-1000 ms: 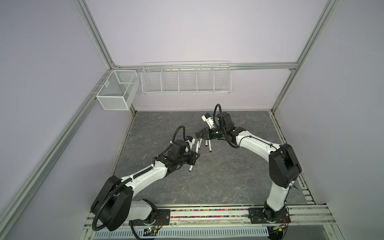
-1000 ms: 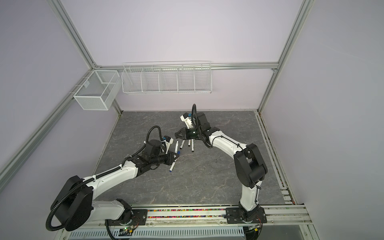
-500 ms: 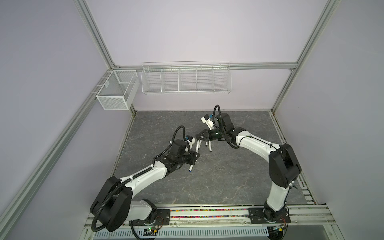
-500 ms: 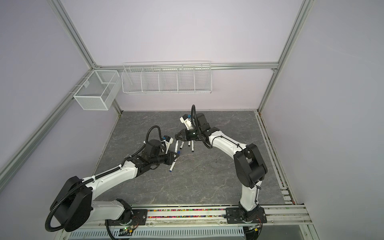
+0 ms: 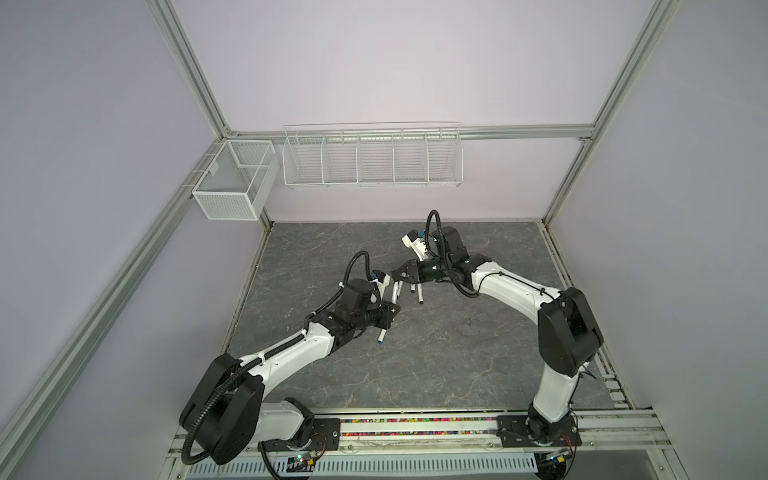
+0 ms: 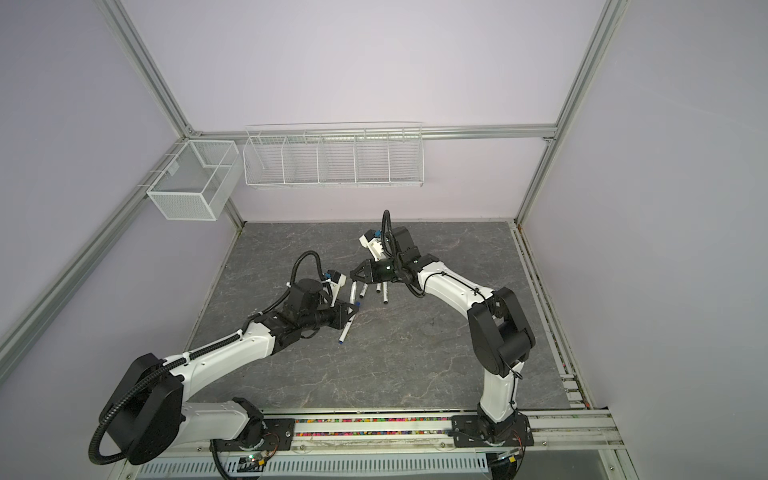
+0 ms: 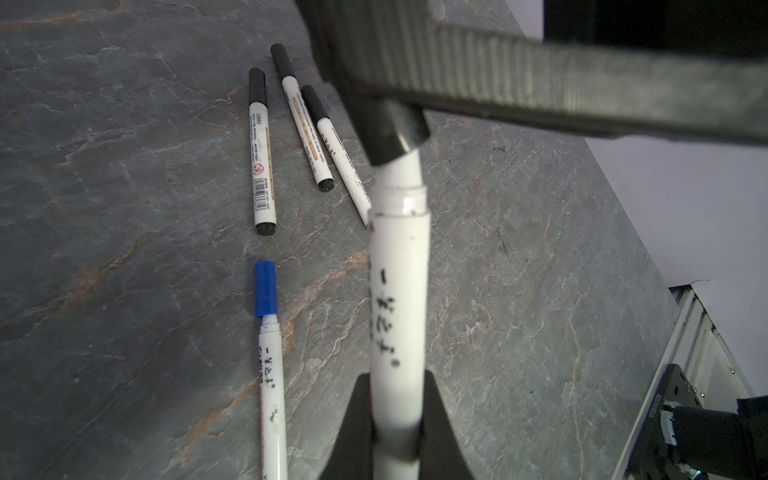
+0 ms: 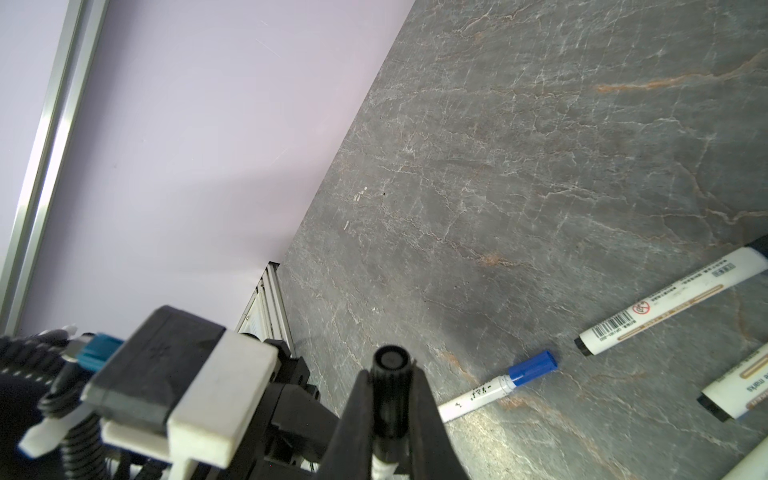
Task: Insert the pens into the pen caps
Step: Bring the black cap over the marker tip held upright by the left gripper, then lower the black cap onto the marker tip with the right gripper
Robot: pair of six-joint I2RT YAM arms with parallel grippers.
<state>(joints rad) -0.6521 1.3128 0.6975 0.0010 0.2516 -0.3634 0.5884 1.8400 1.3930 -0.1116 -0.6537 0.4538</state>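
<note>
The black pen cap leans on the white pen's tip with the neck showing. I need to open my right gripper, back off and take the cap's closed end (image 8: 392,359).
My left gripper (image 7: 397,386) is shut on the barrel of a white pen (image 7: 399,291). My right gripper (image 8: 389,382) is shut on a black pen cap (image 8: 388,386) that sits over this pen's tip. A short white neck still shows between the cap (image 7: 390,129) and the barrel's shoulder. In both top views the left gripper (image 5: 390,309) and right gripper (image 5: 397,276) face each other over the table, the pen (image 6: 353,291) between them. A pen with a blue cap (image 7: 270,357) lies near the left gripper. Three black-capped pens (image 7: 262,153) lie beyond it.
A long wire basket (image 5: 372,158) and a mesh box (image 5: 232,183) hang on the back and left walls. The grey stone-patterned table (image 5: 457,353) ends at a metal rail (image 5: 415,428) in front, where both arm bases stand.
</note>
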